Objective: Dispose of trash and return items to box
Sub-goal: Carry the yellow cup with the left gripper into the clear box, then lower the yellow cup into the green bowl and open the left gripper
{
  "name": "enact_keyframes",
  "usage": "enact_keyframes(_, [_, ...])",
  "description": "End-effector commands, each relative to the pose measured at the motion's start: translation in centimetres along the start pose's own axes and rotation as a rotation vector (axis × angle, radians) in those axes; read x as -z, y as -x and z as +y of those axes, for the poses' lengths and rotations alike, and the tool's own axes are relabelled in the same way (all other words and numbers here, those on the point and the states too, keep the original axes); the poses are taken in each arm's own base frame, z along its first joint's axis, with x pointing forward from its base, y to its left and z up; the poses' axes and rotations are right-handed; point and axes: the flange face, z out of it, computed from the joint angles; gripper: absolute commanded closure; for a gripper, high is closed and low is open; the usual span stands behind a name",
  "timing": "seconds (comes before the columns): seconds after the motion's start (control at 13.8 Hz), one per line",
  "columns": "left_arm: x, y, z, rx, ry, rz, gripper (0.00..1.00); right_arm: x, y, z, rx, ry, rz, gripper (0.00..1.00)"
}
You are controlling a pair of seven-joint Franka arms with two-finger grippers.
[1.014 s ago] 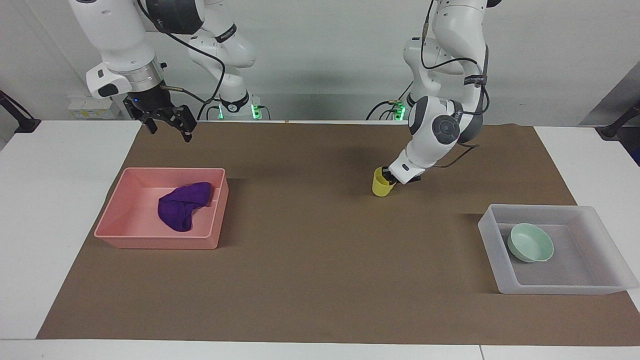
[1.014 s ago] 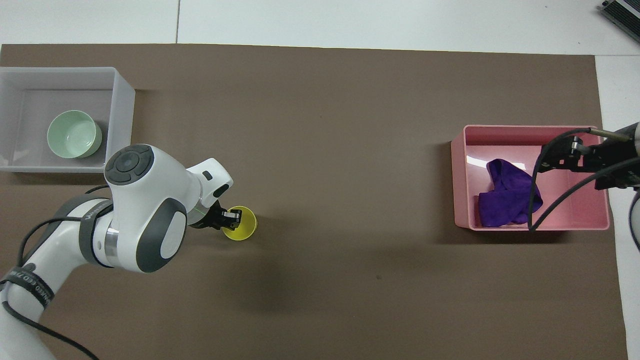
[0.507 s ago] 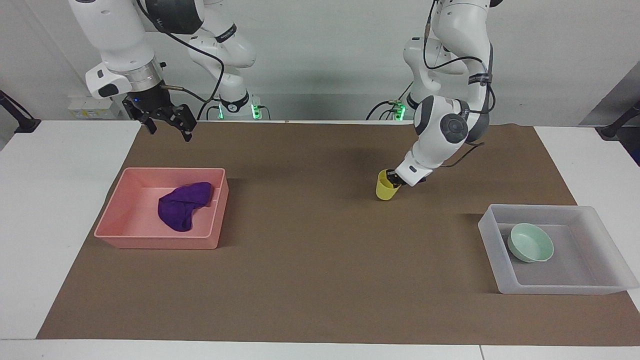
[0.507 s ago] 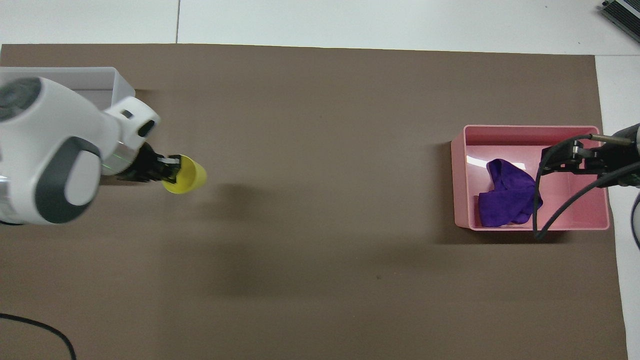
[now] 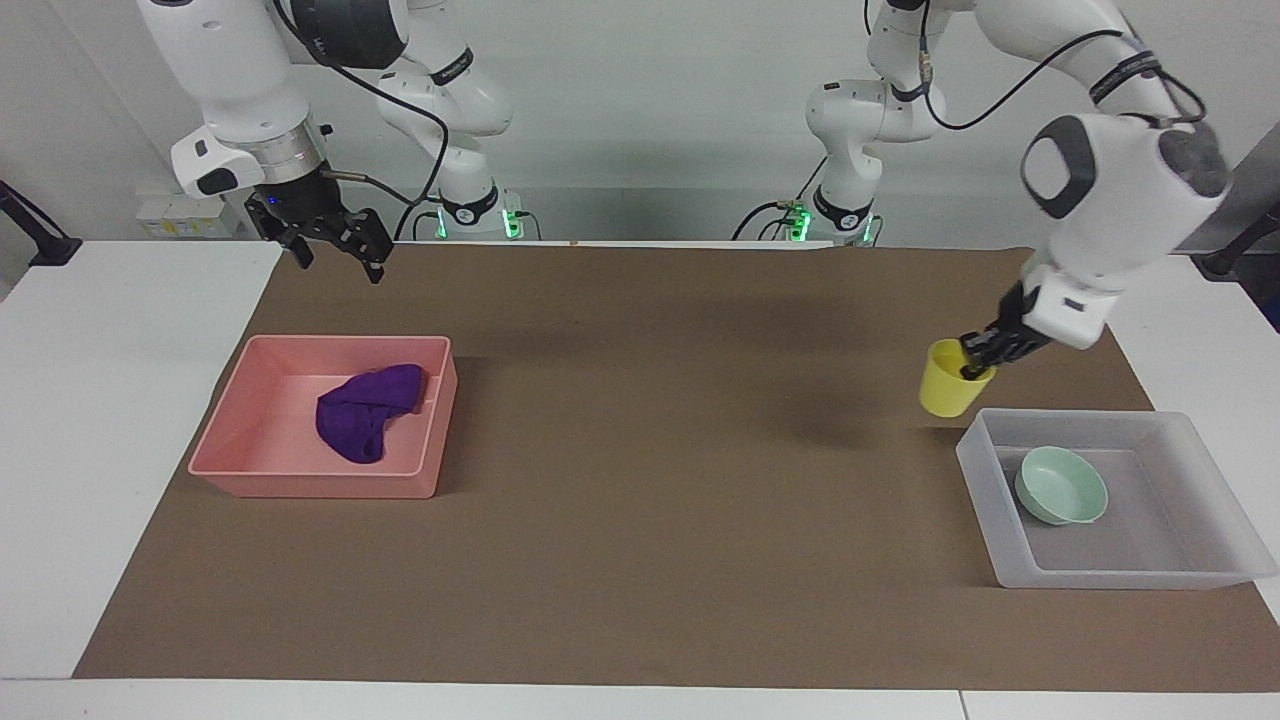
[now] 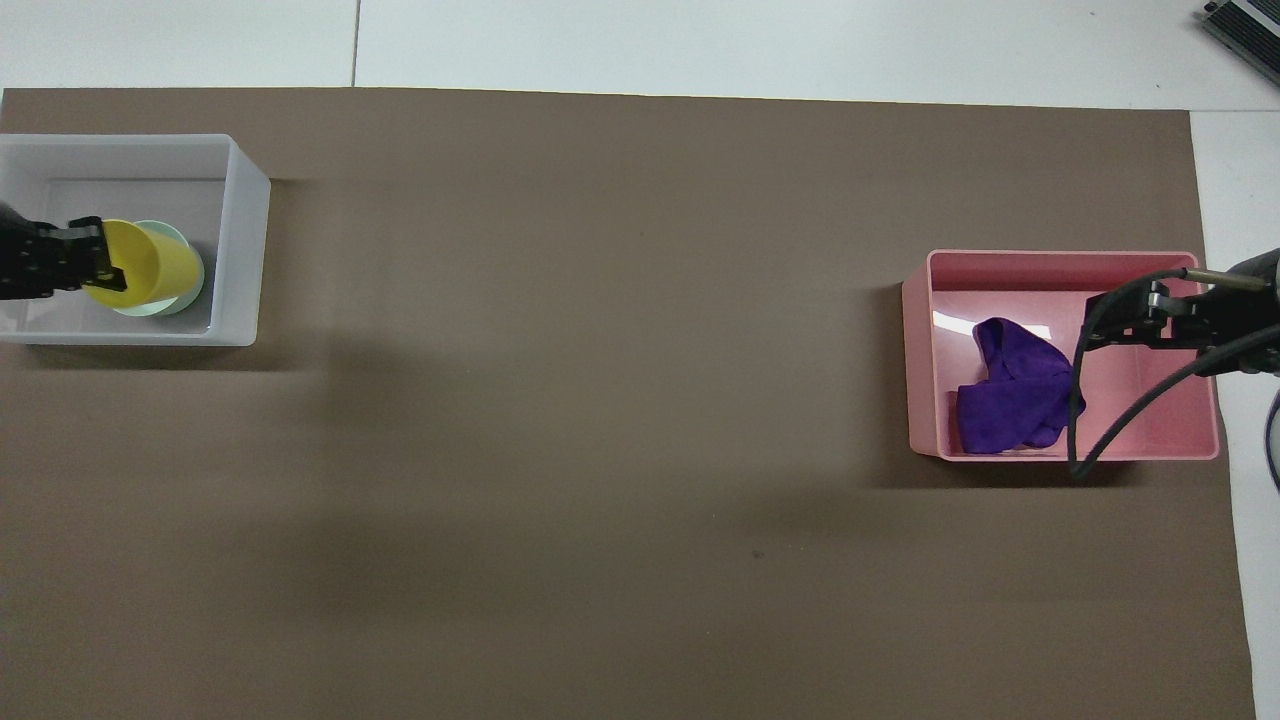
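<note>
The robot's left gripper should release the yellow cup inside the mint-green bowl (image 6: 148, 271) in the translucent box. The cup is now tilted in the air by the box.
My left gripper (image 5: 972, 364) is shut on the rim of the yellow cup (image 5: 948, 392) and holds it tilted in the air by the translucent box (image 5: 1100, 578). In the overhead view the left gripper (image 6: 98, 266) and the cup (image 6: 150, 265) cover most of the mint-green bowl (image 6: 192, 291), which lies in the box (image 6: 245, 250). The bowl (image 5: 1062, 486) shows whole in the facing view. The purple cloth (image 5: 364, 410) lies in the pink tray (image 5: 310, 486). My right gripper (image 5: 338, 258) is open, empty and raised near the tray; it also shows in the overhead view (image 6: 1128, 318).
The pink tray (image 6: 1060, 262) with the purple cloth (image 6: 1012, 392) stands toward the right arm's end of the brown mat (image 5: 640, 520). The box stands toward the left arm's end. White table surface (image 5: 110, 400) borders the mat.
My left gripper has lifted the yellow cup off the mat and carried it toward the left arm's end, up to the translucent box. The right arm has barely moved.
</note>
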Motion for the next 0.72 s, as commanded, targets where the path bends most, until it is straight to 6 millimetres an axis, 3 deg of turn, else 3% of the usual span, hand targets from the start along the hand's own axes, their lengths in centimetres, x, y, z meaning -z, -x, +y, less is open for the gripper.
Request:
enact_keyframes(0.0, [-6.5,-2.6,-0.6,0.014,-0.03,-0.051,1.0,0.1,0.5,0.4,0.018,-0.015,0.007,0.0])
enact_keyframes(0.22, [-9.2,-2.7,-0.4,0.013,-0.045,-0.087,1.0,0.1,0.5,0.4,0.016,-0.015,0.008,0.0])
enact_keyframes(0.43, [-9.4,-3.0,-2.0,0.031,-0.044,-0.091,1.0,0.1,0.5,0.4,0.018,-0.015,0.007,0.0])
enact_keyframes(0.65, [-9.2,-3.2,-2.3,0.038,-0.042,-0.086,1.0,0.1,0.5,0.4,0.018,-0.015,0.007,0.0])
